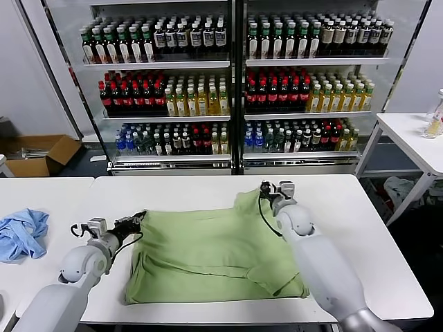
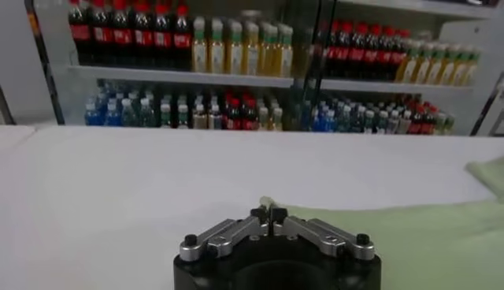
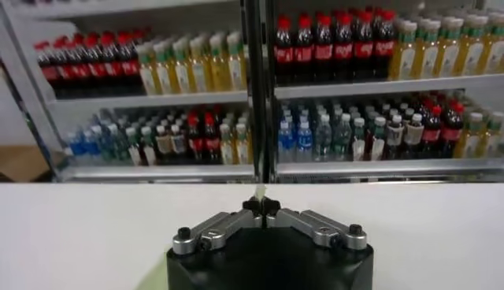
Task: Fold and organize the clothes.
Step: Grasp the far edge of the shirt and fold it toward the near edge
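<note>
My left gripper should release the far corner of the light green shirt, whose far edge is held up off the white table, over the outer end of the shirt's long crease (image 1: 139, 253).
The light green polo shirt (image 1: 208, 256) lies on the white table (image 1: 346, 228), partly folded, with its far edge held up off the table and no collar, buttons or chest graphic showing. My left gripper (image 1: 143, 216) is shut on the shirt's far left corner; in the left wrist view a green tip sticks out between the closed fingertips of that gripper (image 2: 268, 210), and the shirt (image 2: 425, 236) spreads beside it. My right gripper (image 1: 264, 187) is shut on the shirt's far right corner; the right wrist view shows that gripper (image 3: 261, 206) pinching a pale green edge.
A light blue cloth (image 1: 21, 234) lies crumpled on the adjoining table at the left. A glass-door cooler (image 1: 235, 83) full of bottles stands behind the table. A side table (image 1: 415, 138) is at the right, a cardboard box (image 1: 34, 153) on the floor at the left.
</note>
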Action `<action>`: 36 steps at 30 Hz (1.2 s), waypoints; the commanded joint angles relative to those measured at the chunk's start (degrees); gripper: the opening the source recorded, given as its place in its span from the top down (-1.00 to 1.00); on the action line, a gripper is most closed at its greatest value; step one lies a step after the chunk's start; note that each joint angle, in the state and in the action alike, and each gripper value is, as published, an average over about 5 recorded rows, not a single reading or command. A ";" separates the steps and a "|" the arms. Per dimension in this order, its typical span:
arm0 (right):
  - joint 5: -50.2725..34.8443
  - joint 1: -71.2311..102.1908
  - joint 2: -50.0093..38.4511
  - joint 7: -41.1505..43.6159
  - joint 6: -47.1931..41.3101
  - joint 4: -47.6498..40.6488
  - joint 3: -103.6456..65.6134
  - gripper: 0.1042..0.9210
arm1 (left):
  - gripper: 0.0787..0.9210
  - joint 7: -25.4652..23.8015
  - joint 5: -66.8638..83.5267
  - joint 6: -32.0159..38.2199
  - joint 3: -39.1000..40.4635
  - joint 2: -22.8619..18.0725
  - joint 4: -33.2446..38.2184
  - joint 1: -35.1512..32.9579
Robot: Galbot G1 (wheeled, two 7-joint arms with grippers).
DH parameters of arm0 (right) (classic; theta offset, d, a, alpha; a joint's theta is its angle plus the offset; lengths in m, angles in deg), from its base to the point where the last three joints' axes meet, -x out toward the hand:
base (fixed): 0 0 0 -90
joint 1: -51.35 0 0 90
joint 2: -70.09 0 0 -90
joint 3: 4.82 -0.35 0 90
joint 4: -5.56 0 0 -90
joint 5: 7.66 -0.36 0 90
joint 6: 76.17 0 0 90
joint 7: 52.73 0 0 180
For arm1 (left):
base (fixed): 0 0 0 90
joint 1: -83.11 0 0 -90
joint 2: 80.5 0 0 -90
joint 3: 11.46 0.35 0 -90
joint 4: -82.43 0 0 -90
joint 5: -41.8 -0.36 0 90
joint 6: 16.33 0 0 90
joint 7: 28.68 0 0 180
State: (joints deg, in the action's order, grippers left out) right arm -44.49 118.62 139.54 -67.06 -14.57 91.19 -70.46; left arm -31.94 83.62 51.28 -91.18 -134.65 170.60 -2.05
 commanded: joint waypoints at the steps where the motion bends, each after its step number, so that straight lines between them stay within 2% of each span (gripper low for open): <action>1: -3.50 13.11 -7.81 -1.45 -3.00 21.86 -3.94 1.00 | 0.98 0.97 2.64 2.03 -5.26 1.50 11.51 -10.85; 9: -3.41 26.12 -11.66 -1.54 -3.62 32.43 -10.50 1.00 | 0.98 0.77 1.15 3.40 -7.69 1.21 14.87 -17.97; 20: -2.01 35.61 -12.82 -1.27 -3.71 39.25 -15.16 1.00 | 0.98 -0.73 0.02 3.48 -10.05 0.96 18.63 -23.86; 29: 0.10 43.93 -12.21 -1.07 -3.90 43.40 -18.74 1.00 | 0.98 -0.80 -0.25 3.23 -10.88 0.98 19.64 -25.06; 36: 4.28 46.50 -11.58 -0.89 -4.11 42.77 -18.63 1.00 | 0.98 -1.72 0.04 1.37 -11.89 1.24 19.75 -25.37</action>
State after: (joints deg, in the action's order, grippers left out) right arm -43.36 158.86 128.21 -68.06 -18.52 130.84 -87.11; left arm -32.94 83.71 53.92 -102.09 -133.53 189.07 -25.37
